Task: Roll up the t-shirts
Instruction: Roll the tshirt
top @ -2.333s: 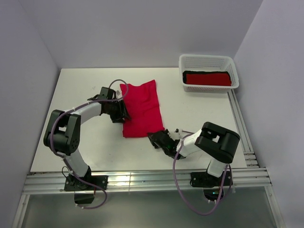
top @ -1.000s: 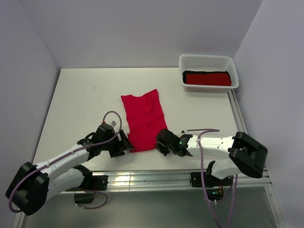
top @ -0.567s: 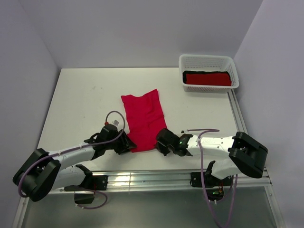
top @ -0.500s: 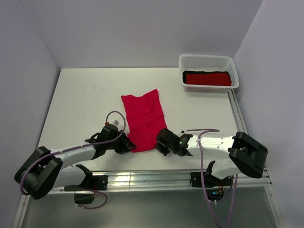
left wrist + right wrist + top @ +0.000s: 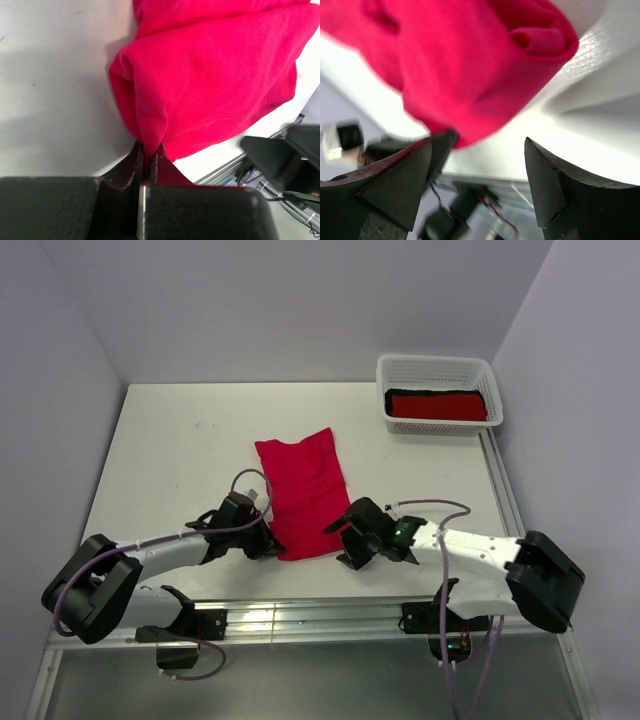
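Only my left gripper holds the t-shirt's near end, and its other corner is loose. Next, I pinch that corner (image 5: 557, 47) with my right gripper before both fold the t-shirt's end over.
A red t-shirt (image 5: 303, 495) lies folded into a long strip in the middle of the white table. My left gripper (image 5: 269, 544) is at its near left corner. In the left wrist view the left gripper (image 5: 148, 153) is shut on a pinched fold of the t-shirt (image 5: 210, 80). My right gripper (image 5: 339, 545) stands open beside the near right corner, holding nothing. In the right wrist view the t-shirt (image 5: 470, 60) lies on the table just ahead of the wide-open right gripper (image 5: 477, 165). A second red t-shirt (image 5: 437, 405) lies rolled in the basket.
The white lattice basket (image 5: 440, 362) stands at the far right corner, with a black cloth (image 5: 392, 395) under the rolled t-shirt. Aluminium rails (image 5: 300, 618) run along the table's near edge, and grey walls enclose the table.
The left gripper slid in to the t-shirt's near left corner and shut on it. The right gripper let go of the near right corner, opened wide and drew slightly back.
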Controlling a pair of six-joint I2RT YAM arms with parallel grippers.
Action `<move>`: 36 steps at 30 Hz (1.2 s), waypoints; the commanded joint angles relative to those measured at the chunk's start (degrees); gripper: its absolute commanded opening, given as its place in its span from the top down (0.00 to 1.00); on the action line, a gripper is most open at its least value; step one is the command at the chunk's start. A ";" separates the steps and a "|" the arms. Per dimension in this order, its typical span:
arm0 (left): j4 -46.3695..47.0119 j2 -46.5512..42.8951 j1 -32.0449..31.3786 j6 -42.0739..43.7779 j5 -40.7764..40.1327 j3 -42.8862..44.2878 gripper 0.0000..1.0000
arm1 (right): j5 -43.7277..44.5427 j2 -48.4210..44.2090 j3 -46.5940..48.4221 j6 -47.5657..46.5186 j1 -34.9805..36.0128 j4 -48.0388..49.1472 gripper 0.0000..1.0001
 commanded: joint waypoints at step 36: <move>-14.07 4.47 11.22 12.08 16.00 7.60 1.00 | -40.32 7.88 -12.23 -53.66 -31.08 29.16 0.55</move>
